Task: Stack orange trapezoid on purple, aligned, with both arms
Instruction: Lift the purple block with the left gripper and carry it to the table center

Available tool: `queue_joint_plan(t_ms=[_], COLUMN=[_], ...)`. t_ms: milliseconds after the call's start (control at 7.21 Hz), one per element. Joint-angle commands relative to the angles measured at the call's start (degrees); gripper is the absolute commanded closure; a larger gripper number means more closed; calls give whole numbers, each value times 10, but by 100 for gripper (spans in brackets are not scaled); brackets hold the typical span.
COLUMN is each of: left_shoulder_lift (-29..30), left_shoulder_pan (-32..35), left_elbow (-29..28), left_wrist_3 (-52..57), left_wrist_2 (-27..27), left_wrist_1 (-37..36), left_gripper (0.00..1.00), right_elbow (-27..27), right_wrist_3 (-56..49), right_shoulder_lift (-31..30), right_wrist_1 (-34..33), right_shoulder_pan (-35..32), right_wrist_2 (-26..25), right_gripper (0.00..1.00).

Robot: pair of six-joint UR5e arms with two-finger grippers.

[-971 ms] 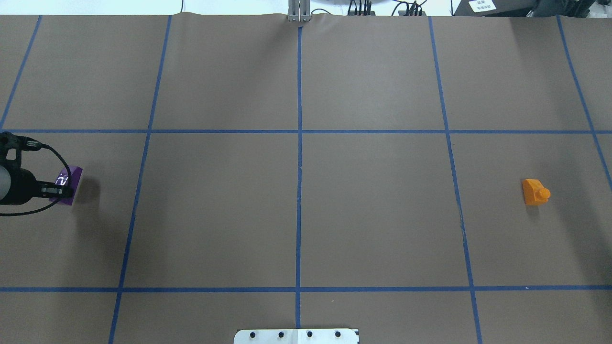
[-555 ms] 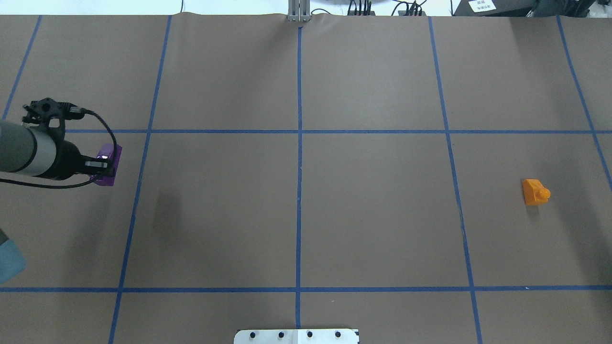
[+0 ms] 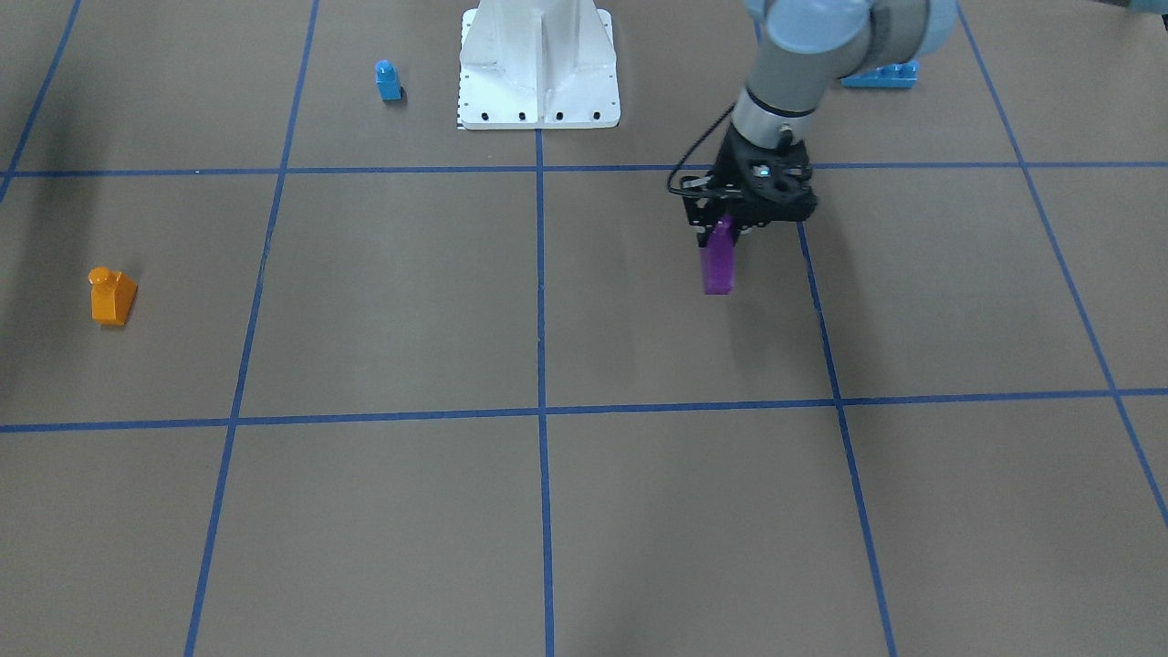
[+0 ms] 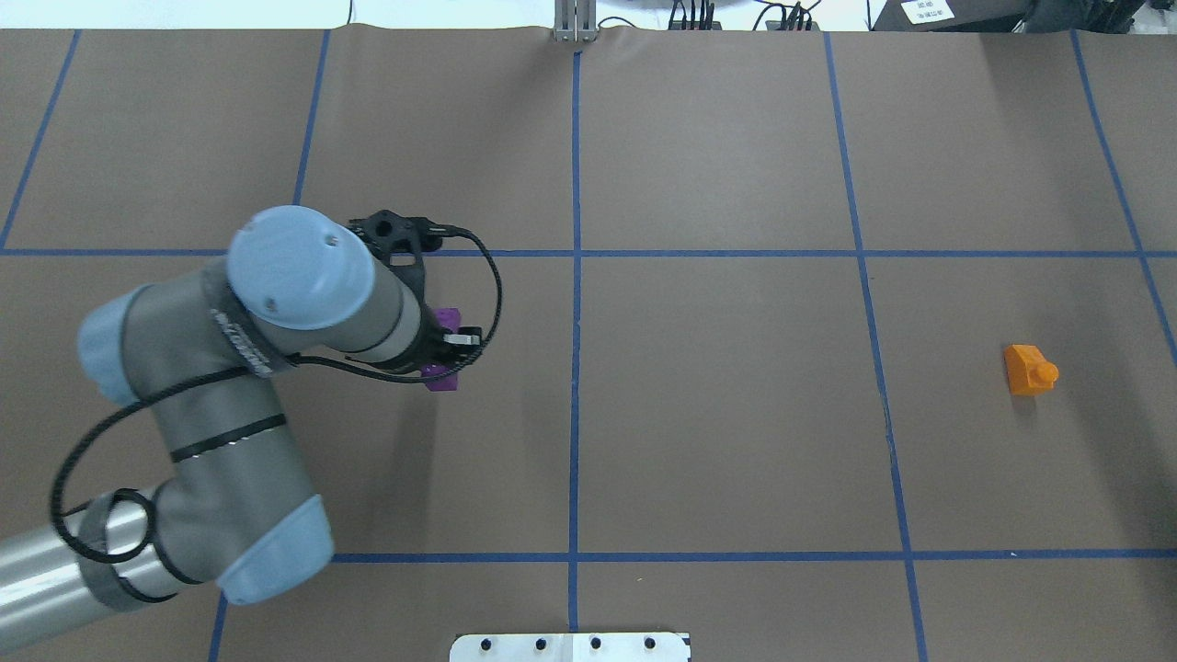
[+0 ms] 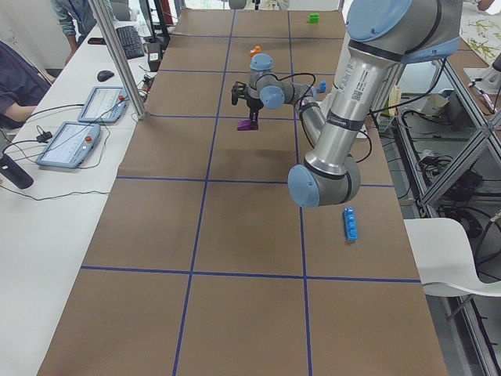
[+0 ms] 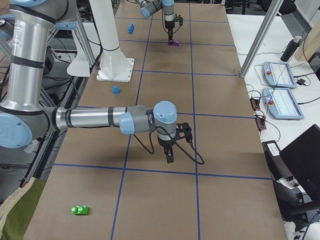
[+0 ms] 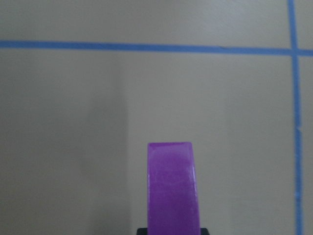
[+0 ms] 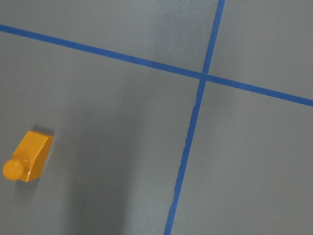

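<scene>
I will use my left gripper to set the purple block down on the blue tape line running out from the white pedestal [image 3: 541,301]. The purple block hangs several centimeters above the table.
My left gripper [image 3: 722,232] is shut on the purple block [image 3: 718,263], which hangs from its fingers just above the table, left of the centre line in the overhead view [image 4: 447,319]. The left wrist view shows the purple block [image 7: 172,186] end-on. The orange trapezoid [image 4: 1030,370] lies alone on the table at the far right, stud up; it also shows in the front view [image 3: 111,297] and the right wrist view [image 8: 28,156]. My right gripper [image 6: 169,154] shows only in the exterior right view, pointing down over the table; I cannot tell whether it is open or shut.
The white pedestal [image 3: 538,64] stands at the robot's edge. A small blue one-stud block [image 3: 388,80] and a long blue brick [image 3: 879,75] lie beside it. A green block [image 6: 80,210] lies at the near right end. Blue tape lines grid the brown table [image 4: 717,414].
My left arm has swept in from the table's left edge toward the centre, carrying the purple block with it. The orange trapezoid has not moved.
</scene>
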State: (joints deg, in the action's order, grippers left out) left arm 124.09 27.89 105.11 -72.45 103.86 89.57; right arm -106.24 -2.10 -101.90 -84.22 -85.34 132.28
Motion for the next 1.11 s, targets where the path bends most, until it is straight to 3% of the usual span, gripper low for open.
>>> queue_joint_plan(t_ms=[0,555,971], left_shoulder_lift=[105,118,131], left_shoulder_pan=[-45,-57,-58], left_elbow=[-113,-171,-181], left_wrist_3=[-38,-36,-32], left_wrist_2=[-30,-31,-31], left_wrist_1=[-2,52,57], left_gripper=[100,100,100], right_elbow=[0,-2,-2], right_wrist_3=[1,1,1], right_shoulder_lift=[-1,0,0], right_wrist_1=[0,1,1], right_shoulder_pan=[0,0,0], right_wrist_2=[0,0,-1], right_gripper=[0,0,0])
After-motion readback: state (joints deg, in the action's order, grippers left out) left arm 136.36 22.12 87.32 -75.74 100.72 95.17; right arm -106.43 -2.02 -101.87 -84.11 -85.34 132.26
